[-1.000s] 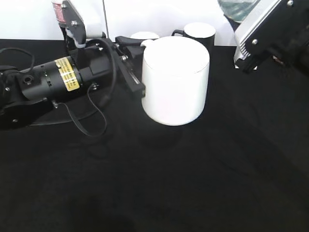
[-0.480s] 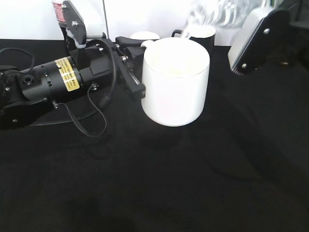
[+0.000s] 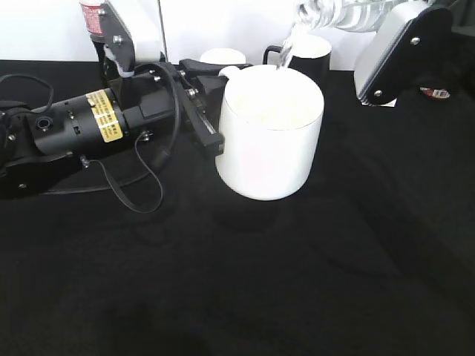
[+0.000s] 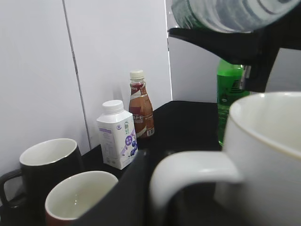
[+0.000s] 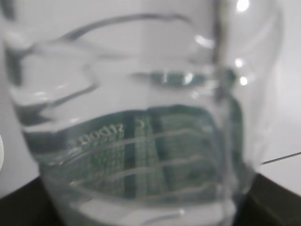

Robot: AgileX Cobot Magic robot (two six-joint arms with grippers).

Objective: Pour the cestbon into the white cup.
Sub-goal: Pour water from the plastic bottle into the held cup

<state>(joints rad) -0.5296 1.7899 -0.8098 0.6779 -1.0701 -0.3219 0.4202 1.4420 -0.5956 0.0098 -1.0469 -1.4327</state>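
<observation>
My left gripper has the white cup. I need to set it down on the black table (image 3: 170,132) next to the red-labelled bottle.
The white cup (image 3: 271,137) is held slightly tilted above the black table. My left gripper (image 3: 204,100) is shut on its handle from the left. In the left wrist view the handle (image 4: 197,167) sits against my dark finger (image 4: 136,197), with the cup wall (image 4: 268,155) at right. My right gripper (image 3: 390,44) is shut on the cestbon (image 3: 338,11) and holds it tipped above the cup's far rim. A thin stream of water (image 3: 286,46) falls into the cup. The bottle also shows in the left wrist view (image 4: 225,14). It fills the right wrist view (image 5: 141,141), green label showing.
A black mug (image 3: 308,48) (image 4: 42,160) and a red-brown mug with white inside (image 3: 223,55) (image 4: 80,202) stand behind the cup. A small white carton (image 4: 117,134), a brown drink bottle (image 4: 140,106) and a green bottle (image 4: 230,94) stand by the back wall.
My right arm has swung the cestbon in from the upper right and tipped it over the cup; water now streams out. The cup has shifted slightly.
</observation>
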